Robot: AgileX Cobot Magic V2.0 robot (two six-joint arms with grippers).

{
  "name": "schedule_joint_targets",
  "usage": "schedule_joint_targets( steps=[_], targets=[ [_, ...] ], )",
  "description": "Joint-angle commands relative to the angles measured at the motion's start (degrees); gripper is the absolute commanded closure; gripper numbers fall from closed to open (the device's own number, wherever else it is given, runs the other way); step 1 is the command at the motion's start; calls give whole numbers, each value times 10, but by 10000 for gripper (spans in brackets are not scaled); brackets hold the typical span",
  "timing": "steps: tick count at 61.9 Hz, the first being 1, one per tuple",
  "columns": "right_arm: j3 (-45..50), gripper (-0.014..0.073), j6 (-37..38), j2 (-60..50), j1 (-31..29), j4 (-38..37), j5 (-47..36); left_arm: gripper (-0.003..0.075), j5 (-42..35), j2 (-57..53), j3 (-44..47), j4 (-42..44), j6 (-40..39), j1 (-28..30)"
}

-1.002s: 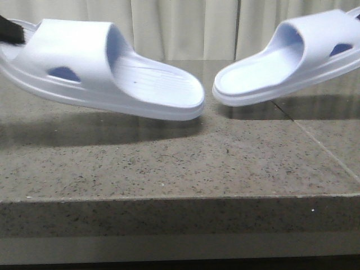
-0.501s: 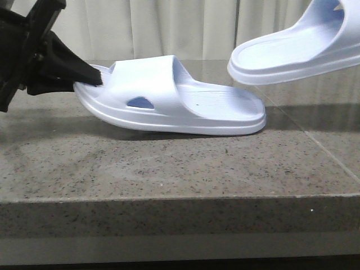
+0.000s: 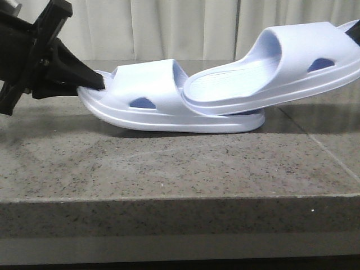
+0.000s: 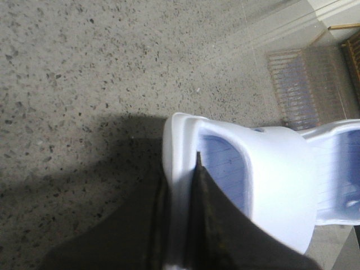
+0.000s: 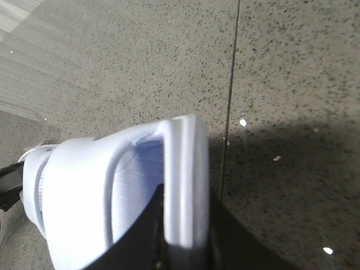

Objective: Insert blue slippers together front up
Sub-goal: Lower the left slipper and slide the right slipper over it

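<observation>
My right gripper needs to lower and slide its pale blue slipper over the heel of the slipper in my left gripper (image 3: 242, 82).
Two pale blue slippers meet heel to heel. The left slipper (image 3: 147, 84) rests on the granite table (image 3: 169, 163), heel to the right. My left gripper (image 3: 93, 83) is shut on its toe rim, one finger inside and one outside, as the left wrist view (image 4: 180, 185) shows. The right slipper (image 3: 292, 50) is tilted, toe raised. Its heel lies on the left slipper's footbed, against the strap opening. My right gripper (image 5: 185, 225) is shut on the right slipper's toe rim (image 5: 188, 169); in the front view only a black tip shows at the right edge.
The table's front edge (image 3: 180, 197) runs across the front view. A seam (image 3: 315, 140) crosses the top at the right. Pale curtains (image 3: 169, 28) hang behind. A ribbed mat or rack (image 4: 292, 84) lies beyond the table in the left wrist view.
The left slipper came down and right onto the table. The right slipper rose, then moved left and down until its heel lay on the left slipper's footbed.
</observation>
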Motion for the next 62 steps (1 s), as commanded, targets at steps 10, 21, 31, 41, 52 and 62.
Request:
schedule_joint_targets(
  steps=[10,21,31,41,52,62],
  targets=[
    [30,659,-3,-20,122,68,-91,741,23,-18,-17,-24,2,-3],
    [33,659,-3,2,244,88,-169,741,23,-18,-17,-23,2,-3],
    [32,659,-4,35,296,91,-226,741,23,-18,-17,-19,2,-3],
    [32,659,-12,39,296,91,-231,741,23,-18,-17,-15,2,-3],
    [32,659,-13,38,296,91,-238,741,23,-18,-17,-15,2,-3],
    [32,657,-13,33,287,65,-253,741,23,-18,-17,-15,2,-3]
  ],
)
